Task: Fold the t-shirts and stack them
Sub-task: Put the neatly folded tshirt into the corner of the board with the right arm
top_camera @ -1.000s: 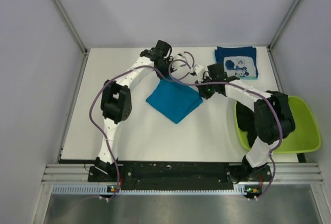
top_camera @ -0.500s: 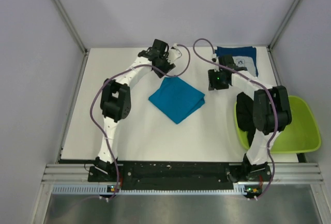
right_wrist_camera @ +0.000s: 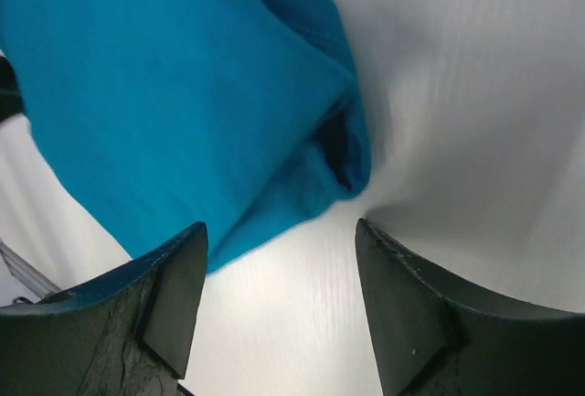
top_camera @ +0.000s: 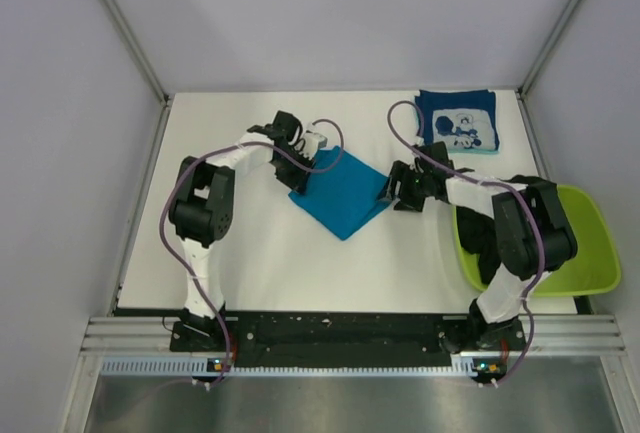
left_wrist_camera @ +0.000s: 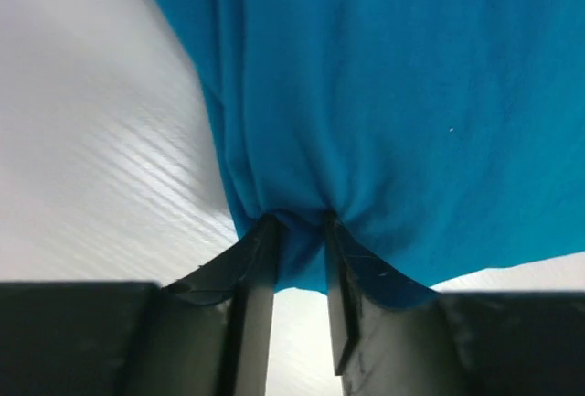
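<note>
My right gripper should close on the folded corner [top_camera: 384, 202] [right_wrist_camera: 309, 199] of the teal-blue t-shirt that points to the lime-green basin, and it will catch the shirt's layers together.
The teal-blue t-shirt [top_camera: 342, 194] lies folded on the white table, set like a diamond. My left gripper [top_camera: 300, 179] is at its left corner. In the left wrist view this gripper [left_wrist_camera: 300, 224] is shut on a bunched fold of the teal t-shirt [left_wrist_camera: 402, 94]. My right gripper [top_camera: 389, 192] sits low at the shirt's right corner, open. In the right wrist view, the right gripper [right_wrist_camera: 280, 236] has the teal shirt's folded corner [right_wrist_camera: 334, 154] just ahead of its wide jaws, with nothing between them. The navy printed t-shirt [top_camera: 457, 120] lies folded at the back right. A black t-shirt [top_camera: 476, 234] lies in the basin.
A lime-green plastic basin [top_camera: 585, 253] stands at the right edge of the table, beside the right arm. Grey walls and metal rails enclose the table [top_camera: 250, 263] on three sides. Purple cables loop off both arms.
Both grippers left the teal shirt's far edge. The left one came back to its left corner and shut on the cloth. The right one opened and dropped to the right corner.
</note>
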Controlling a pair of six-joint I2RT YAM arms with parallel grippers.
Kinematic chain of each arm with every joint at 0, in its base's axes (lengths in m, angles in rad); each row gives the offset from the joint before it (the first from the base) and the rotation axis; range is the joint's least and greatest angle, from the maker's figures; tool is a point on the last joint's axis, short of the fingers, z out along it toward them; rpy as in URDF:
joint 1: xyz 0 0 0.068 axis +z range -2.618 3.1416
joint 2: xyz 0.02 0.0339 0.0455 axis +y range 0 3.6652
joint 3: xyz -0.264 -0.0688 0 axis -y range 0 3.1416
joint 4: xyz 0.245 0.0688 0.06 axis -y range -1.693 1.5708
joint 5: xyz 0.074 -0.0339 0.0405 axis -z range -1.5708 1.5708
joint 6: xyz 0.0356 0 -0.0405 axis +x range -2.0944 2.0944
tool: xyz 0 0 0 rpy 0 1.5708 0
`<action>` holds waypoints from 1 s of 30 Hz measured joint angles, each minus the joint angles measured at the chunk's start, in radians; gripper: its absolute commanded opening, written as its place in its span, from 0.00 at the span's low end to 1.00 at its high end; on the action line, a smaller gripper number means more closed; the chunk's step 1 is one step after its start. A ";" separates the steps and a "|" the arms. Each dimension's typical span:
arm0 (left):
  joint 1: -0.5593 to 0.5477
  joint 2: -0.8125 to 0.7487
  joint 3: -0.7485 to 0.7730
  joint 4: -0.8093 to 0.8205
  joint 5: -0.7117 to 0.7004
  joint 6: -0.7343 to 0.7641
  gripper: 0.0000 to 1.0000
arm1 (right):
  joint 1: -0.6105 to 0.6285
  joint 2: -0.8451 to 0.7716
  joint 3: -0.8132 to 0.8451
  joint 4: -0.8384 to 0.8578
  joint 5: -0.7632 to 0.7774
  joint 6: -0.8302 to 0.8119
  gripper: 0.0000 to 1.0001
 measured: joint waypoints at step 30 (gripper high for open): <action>0.271 -0.247 -0.257 -0.032 0.183 -0.062 0.59 | -0.003 0.370 0.566 -0.102 -0.205 -0.196 0.00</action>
